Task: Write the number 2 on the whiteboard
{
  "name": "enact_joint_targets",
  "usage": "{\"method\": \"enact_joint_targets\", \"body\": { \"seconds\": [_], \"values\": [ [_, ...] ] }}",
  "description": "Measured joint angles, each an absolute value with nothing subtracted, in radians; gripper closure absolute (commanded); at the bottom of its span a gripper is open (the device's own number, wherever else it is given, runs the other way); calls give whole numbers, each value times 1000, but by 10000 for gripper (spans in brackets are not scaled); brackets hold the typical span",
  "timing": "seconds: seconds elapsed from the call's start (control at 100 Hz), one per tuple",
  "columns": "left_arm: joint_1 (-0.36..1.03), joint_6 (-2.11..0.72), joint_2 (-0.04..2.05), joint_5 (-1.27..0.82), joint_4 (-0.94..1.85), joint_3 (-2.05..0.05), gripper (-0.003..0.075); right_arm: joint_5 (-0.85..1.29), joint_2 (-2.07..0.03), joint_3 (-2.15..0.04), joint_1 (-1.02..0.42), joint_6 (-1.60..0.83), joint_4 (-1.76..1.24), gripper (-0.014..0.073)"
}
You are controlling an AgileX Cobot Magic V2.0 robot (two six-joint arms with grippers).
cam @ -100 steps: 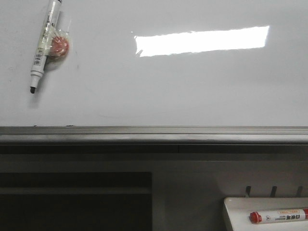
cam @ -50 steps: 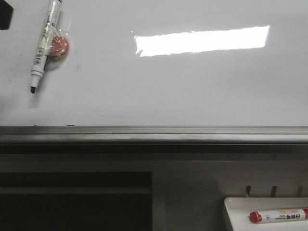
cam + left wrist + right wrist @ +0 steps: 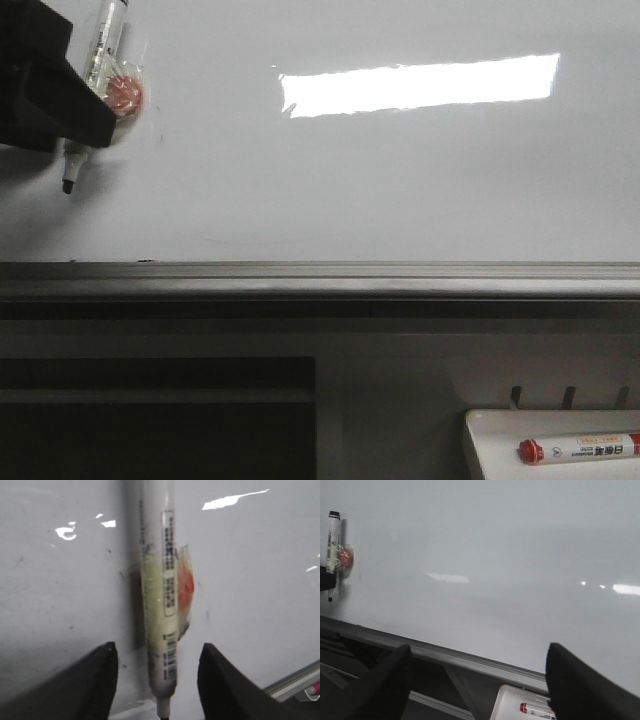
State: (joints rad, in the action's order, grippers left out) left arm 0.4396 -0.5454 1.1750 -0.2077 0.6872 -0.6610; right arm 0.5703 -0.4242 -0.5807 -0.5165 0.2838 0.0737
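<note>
I will need to close my right gripper on the upper end of the black-tipped marker (image 3: 108, 30) (image 3: 334, 529), above the red magnet, because my left gripper, still open around it, will hold it lower down.
The whiteboard (image 3: 380, 190) is glossy white with a grey frame edge (image 3: 320, 277) and a bright glare. No number 2 shows on it. A black-tipped marker (image 3: 72, 165) hangs on the board at the upper left, taped to a red magnet (image 3: 126, 94). My left gripper (image 3: 70, 110) is at the marker and covers part of its barrel. In the left wrist view the marker (image 3: 162, 625) stands between the open fingers (image 3: 95, 680) of the left gripper (image 3: 157, 680), not clamped. My right gripper (image 3: 480, 685) is open and empty, back from the board (image 3: 510, 570).
A small white tray (image 3: 490, 440) at the lower right, below the board's frame, holds a red-capped marker (image 3: 580, 449). It also shows in the right wrist view (image 3: 536, 710). A dark recess (image 3: 150, 420) lies under the frame on the left.
My left gripper has come in from the upper left and now sits over the hanging marker. The marker, board and tray have not moved.
</note>
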Motion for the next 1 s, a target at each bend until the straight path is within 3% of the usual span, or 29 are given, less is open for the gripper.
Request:
{"method": "enact_joint_targets", "body": {
  "seconds": [0.11, 0.22, 0.4, 0.57, 0.77, 1.0],
  "values": [
    [442, -545, 1207, -203, 691, -664, 585, 569, -424, -581, -517, 284, 71, 99],
    [444, -545, 1222, -203, 693, -667, 740, 552, -424, -581, -517, 284, 69, 99],
    [446, -548, 1213, -212, 693, -667, 741, 503, -425, -585, -538, 255, 18, 119],
    [501, -732, 1111, -337, 682, -673, 741, 511, -490, -641, -668, -61, -154, 133],
    [654, -1121, 920, -563, 669, -686, 741, 552, -734, -783, -879, -325, -206, 132],
    [710, -1200, 769, -600, 644, -686, 741, 509, -978, -938, -1017, -368, -208, 132]
  ]
}}
